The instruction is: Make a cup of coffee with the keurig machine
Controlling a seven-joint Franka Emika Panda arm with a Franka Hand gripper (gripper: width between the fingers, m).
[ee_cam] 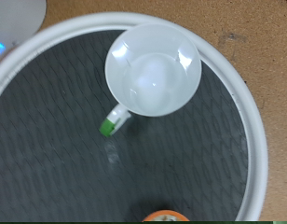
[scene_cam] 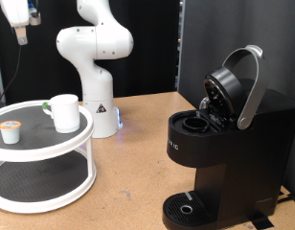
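My gripper is to go next to the small white pod that is beside the cup, and then close on the pod's sides [scene_cam: 10,132] [ee_cam: 166,217] around its tan lid.
The cup [scene_cam: 64,112] is a small white mug standing upright on the top shelf of a round white two-tier stand [scene_cam: 42,146] at the exterior view's left. The wrist view looks straight down into the cup [ee_cam: 153,70]; its handle carries a green mark [ee_cam: 113,124]. The black keurig machine [scene_cam: 229,153] stands at the exterior view's right with its grey-handled lid [scene_cam: 245,86] raised and the pod chamber exposed. My gripper [scene_cam: 22,29] hangs high above the stand at the top left, partly cut off by the frame edge. No fingers show in the wrist view.
A small white pod with a tan lid [scene_cam: 9,130] sits on the same shelf, left of the cup. The arm's white base [scene_cam: 98,96] stands behind the stand. The shelf has a dark mesh mat [ee_cam: 60,149] and a raised white rim [ee_cam: 260,159].
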